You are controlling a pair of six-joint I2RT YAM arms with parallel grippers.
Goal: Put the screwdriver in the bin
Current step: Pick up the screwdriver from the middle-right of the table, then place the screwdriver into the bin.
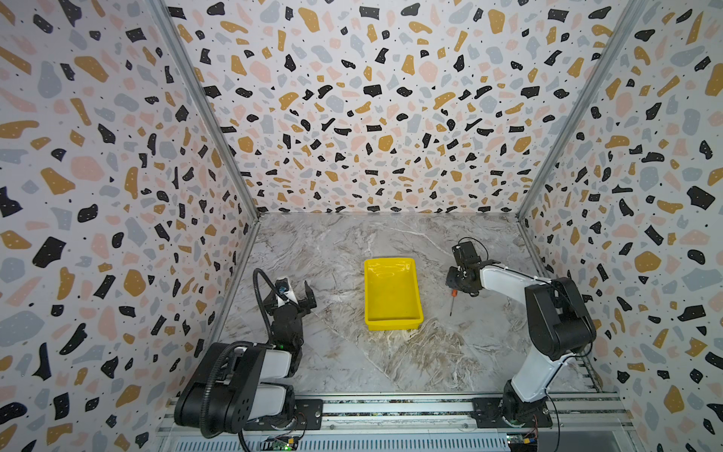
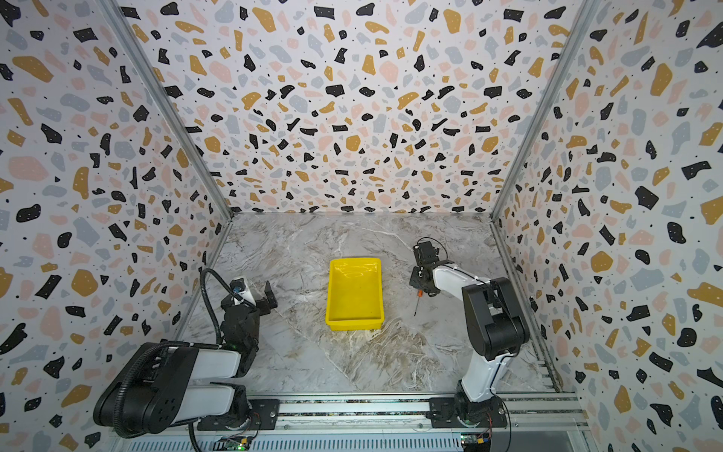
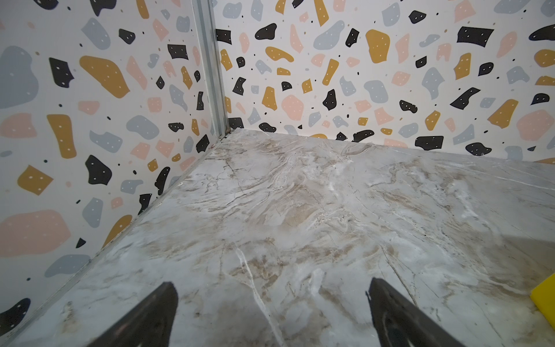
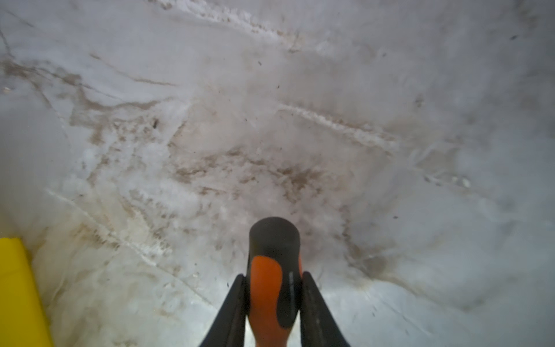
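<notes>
I will have my right gripper set the screwdriver free above the yellow bin's bottom (image 1: 384, 299), letting it drop in from there.
The screwdriver (image 4: 265, 288) has an orange and black handle, and my right gripper (image 4: 274, 275) is shut on it, one finger pressed to each side. In both top views the screwdriver (image 1: 452, 302) (image 2: 417, 302) lies low over the marble to the right of the bin, its thin shaft pointing toward the near edge from under the right gripper (image 1: 456, 287). The yellow bin (image 1: 395, 324) (image 2: 354, 324) stands mid-table with nothing in it. My left gripper (image 1: 298, 294) (image 3: 271, 287) hangs open over bare marble to the left of the bin.
Patterned walls close in the table on three sides. A rail with both arm bases (image 1: 391, 409) runs along the near edge. A corner of the bin (image 3: 545, 297) shows in the left wrist view, and its wall (image 4: 15, 285) shows in the right wrist view.
</notes>
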